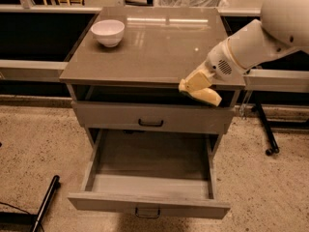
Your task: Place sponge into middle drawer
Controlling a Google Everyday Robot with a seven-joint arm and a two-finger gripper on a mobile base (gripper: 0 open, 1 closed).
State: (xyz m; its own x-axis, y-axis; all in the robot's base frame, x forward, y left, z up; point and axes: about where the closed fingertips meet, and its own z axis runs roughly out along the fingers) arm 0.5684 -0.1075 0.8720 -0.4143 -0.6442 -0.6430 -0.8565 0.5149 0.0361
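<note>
My gripper is to let go of the sponge on the middle drawer's bare bottom point(171, 176), a little closer to the front than to the back.
The pale-yellow sponge point(208, 95) hangs in the air at the front right edge of the grey cabinet top point(154, 47), level with the top drawer's upper edge. My gripper point(197, 83) is shut on the sponge, at the end of the white arm point(251, 47) that reaches in from the upper right. The middle drawer point(149, 185) is pulled wide open below, with a small dark loop handle point(147, 211) on its front. Its inside looks bare. The sponge is above the drawer's right rear part.
A white bowl point(108, 32) stands at the back left of the cabinet top. The top drawer point(150, 120) with a black handle is closed. A dark wheeled stand point(264, 129) is right of the cabinet, and a black bar point(46, 202) lies on the floor at left.
</note>
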